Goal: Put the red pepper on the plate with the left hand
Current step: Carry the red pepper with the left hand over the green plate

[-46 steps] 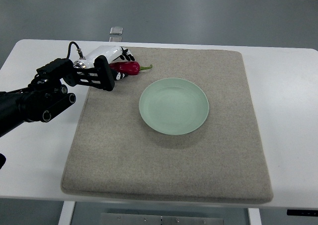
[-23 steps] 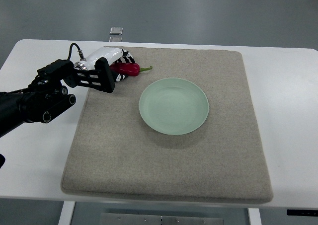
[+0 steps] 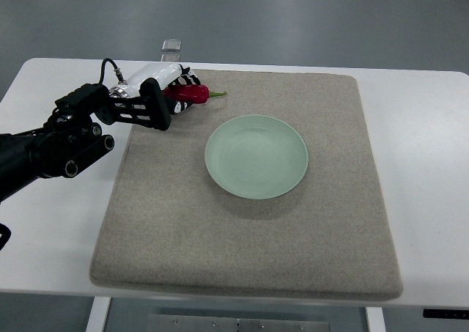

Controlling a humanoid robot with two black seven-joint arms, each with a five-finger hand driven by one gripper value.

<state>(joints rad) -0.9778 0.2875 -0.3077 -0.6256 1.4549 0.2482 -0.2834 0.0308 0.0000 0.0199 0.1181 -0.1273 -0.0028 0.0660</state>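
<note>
My left gripper will put down and let go of the red pepper, now held slightly above the mat, across the middle of the pale green plate [image 3: 256, 155].
A red pepper [image 3: 192, 93] with a green stem is held at the far left of the grey mat [image 3: 249, 229]. My left hand [image 3: 174, 90], white with black fingers, is shut on the pepper's left part, and its arm runs off to the picture's left edge. The pepper looks slightly raised off the mat. A pale green plate [image 3: 256, 156] lies in the middle of the mat, to the right of and nearer than the pepper, with nothing on it. The right hand does not show.
The mat covers most of a white table [image 3: 429, 163]. A small metal clip [image 3: 171, 48] sits at the table's far edge, just behind the hand. Grey floor lies beyond the table.
The left hand has closed on the pepper and lifted it a little, shifting it slightly away and to the right. The plate has not moved.
</note>
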